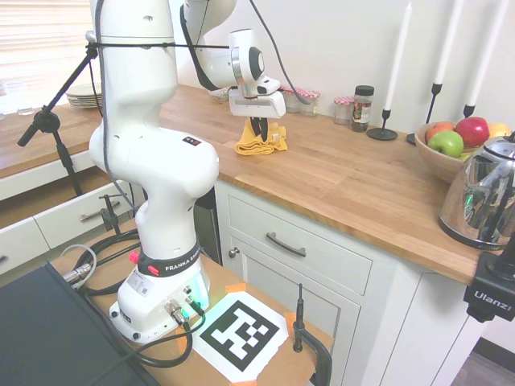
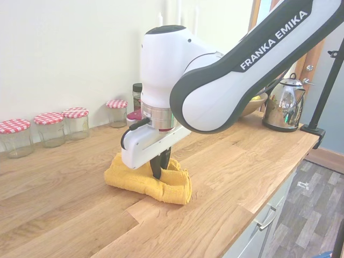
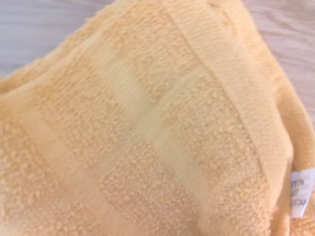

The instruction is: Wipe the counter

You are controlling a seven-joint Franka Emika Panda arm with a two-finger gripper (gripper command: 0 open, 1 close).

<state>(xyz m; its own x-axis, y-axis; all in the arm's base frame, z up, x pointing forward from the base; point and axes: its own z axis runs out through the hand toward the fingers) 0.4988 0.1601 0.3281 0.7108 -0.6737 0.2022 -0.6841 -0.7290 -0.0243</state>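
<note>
I will release the yellow towel on the counter point(image 1: 372, 172), in front of the candle holder beside the spice jar.
The counter point(image 1: 346, 177) is a long warm-brown plank top over white cabinets, and it also fills the second exterior view point(image 2: 231, 177). A crumpled yellow towel point(image 1: 263, 145) point(image 2: 140, 180) lies on it near the back wall. My gripper point(image 1: 257, 131) point(image 2: 159, 171) points straight down into the middle of the towel, its dark fingers close together and pinching a fold of the cloth. Nearly the whole wrist view is towel point(image 3: 147, 128), with a small white label point(image 3: 301, 191) at one edge.
Glass jars with checked lids point(image 2: 51, 126) point(image 1: 306, 98) line the wall behind the towel, beside a dark spice jar point(image 1: 362, 107). Further along stand black candle holders point(image 1: 385, 129), a fruit bowl point(image 1: 451, 149) and a steel kettle point(image 1: 483, 193) point(image 2: 284, 107). Stacked plates point(image 1: 84, 96) sit at the far end.
</note>
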